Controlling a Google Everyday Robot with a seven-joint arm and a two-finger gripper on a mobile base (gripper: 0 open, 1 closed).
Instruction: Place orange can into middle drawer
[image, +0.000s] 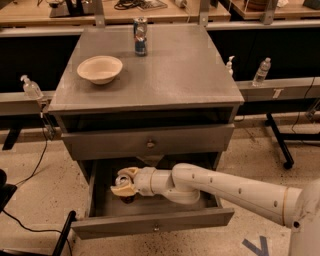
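I will let go of the orange can with my gripper on the middle drawer's bottom, toward the back (138, 182), below the upper drawer that is shut.
The middle drawer (200, 219) is pulled open at the bottom of the grey cabinet. My gripper (123, 182) reaches into its left half from the right, low over the drawer floor. Its cream fingers (120, 190) are closed around the orange can (122, 179). Only the can's silver top and a sliver of its body show between them; the rest is hidden by the fingers and wrist. My white arm (225, 190) crosses the drawer's right side.
The upper knobbed drawer (147, 142) is shut just above my arm. On the cabinet top stand a cream bowl (100, 68) and a blue, red and silver can (140, 36). Bottles (263, 71) sit on side rails. Cables trail on the floor at left.
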